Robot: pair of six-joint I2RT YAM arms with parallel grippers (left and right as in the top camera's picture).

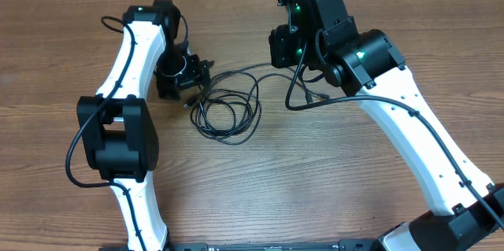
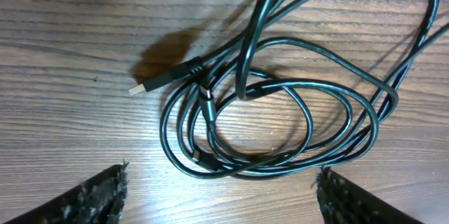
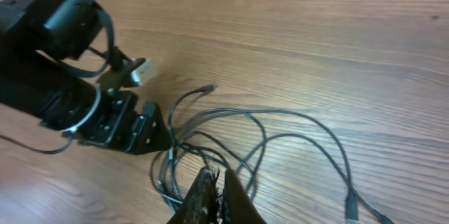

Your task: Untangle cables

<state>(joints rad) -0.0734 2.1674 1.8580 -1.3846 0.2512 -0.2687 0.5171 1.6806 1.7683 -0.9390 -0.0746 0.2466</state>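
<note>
My left gripper is going to close on the coil's side (image 1: 257, 94) (image 2: 388, 100) nearest my right gripper, where a piece of the black cables bends out toward that gripper.
The thin black cables (image 1: 226, 113) lie in a tangled coil on the wooden table between the arms. In the left wrist view the coil (image 2: 240, 69) sits just ahead of my jaws, and a plug with a silvery tip (image 2: 147, 85) points left. My left gripper (image 2: 224, 196) is open and empty at the coil's left edge (image 1: 198, 74). My right gripper (image 3: 215, 176) is shut and empty, above the cables. Two strands run from the coil along the table beneath that gripper in the overhead view (image 1: 285, 48). Two loose plugs show in the right wrist view (image 3: 206, 88) (image 3: 351, 206).
The right arm's thicker black cable (image 1: 293, 97) hangs in a loop beside the coil. The left arm's black gripper body (image 3: 126, 129) sits against the coil's left side. Bare wooden table (image 1: 260, 196) lies in front of the coil.
</note>
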